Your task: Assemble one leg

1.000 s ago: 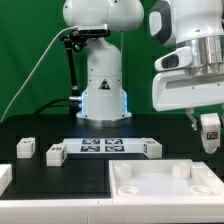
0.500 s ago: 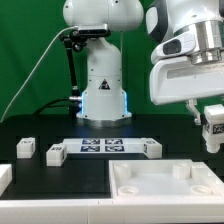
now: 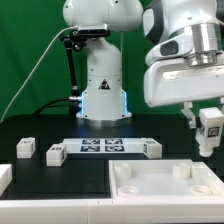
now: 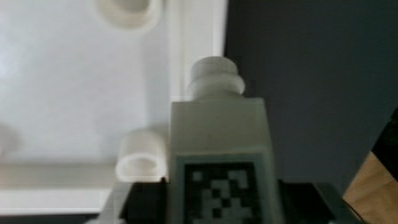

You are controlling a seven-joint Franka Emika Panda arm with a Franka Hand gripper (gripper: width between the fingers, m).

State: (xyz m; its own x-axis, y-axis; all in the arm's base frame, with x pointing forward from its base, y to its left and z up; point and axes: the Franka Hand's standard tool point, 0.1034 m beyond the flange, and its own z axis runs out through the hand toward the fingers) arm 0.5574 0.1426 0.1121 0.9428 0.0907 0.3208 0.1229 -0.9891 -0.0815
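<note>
The leg, now in the air above the square piece, will be left standing in the near corner socket of the large white square piece (image 3: pixel 200 189) (image 4: pixel 143 159), on my gripper's side.
My gripper (image 3: pixel 207 119) is shut on one leg (image 3: pixel 209 132), a small white block with a black-and-white tag. It holds the leg in the air at the exterior view's right, above the far right corner of the large white square piece (image 3: pixel 150 186). In the wrist view the leg (image 4: pixel 217 130) runs out from between the dark fingers (image 4: pixel 150 202), its rounded screw end over the edge of the square piece (image 4: pixel 80 90), beside a raised corner socket (image 4: pixel 139 152). Three more legs (image 3: pixel 25 148) (image 3: pixel 55 153) (image 3: pixel 151 147) lie on the black table.
The marker board (image 3: pixel 103 146) lies flat in the middle of the table, between the loose legs. Another white part (image 3: pixel 4 178) shows at the exterior view's left edge. The robot base (image 3: pixel 102 90) stands behind the board.
The wrist has turned and the held leg moved sideways and slightly up, now a little tilted. The leg stays gripped; the loose parts have not moved.
</note>
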